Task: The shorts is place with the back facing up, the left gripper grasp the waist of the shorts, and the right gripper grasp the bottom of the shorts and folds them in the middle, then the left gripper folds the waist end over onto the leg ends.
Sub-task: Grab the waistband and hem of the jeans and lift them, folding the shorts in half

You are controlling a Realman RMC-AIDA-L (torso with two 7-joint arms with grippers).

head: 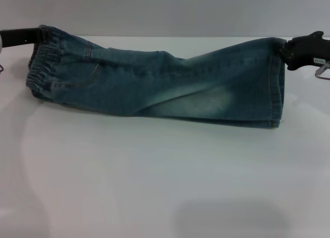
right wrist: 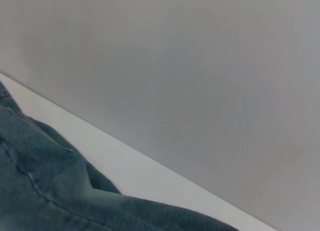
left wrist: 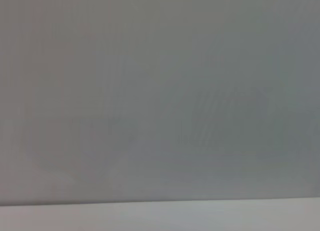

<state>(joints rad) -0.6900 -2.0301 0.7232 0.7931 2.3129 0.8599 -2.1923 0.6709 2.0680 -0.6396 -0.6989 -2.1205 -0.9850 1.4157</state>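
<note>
Next, I let go of the hem corner, now stretched across the white table, lower down with my right gripper, at the far half of the straight leg hems (head: pixel 275 68).
The blue faded denim shorts (head: pixel 154 83) are stretched sideways across the white table, doubled lengthwise. Their gathered elastic waist (head: pixel 40 68) is at the left and the straight leg hems, the bottom of the shorts (head: pixel 277 83), are at the right. My left gripper (head: pixel 38 36) is shut on the far corner of the waist. At the far corner of the hem my right gripper (head: pixel 284 50) is shut on the cloth. One back pocket (head: pixel 77 73) faces me. The right wrist view shows denim (right wrist: pixel 45 191) close below it; the left wrist view shows none of the shorts.
The white table (head: pixel 154 176) reaches from the shorts to the near edge. A grey wall (head: pixel 165 11) stands right behind the far table edge, close to both grippers. A soft shadow lies on the table at the lower right.
</note>
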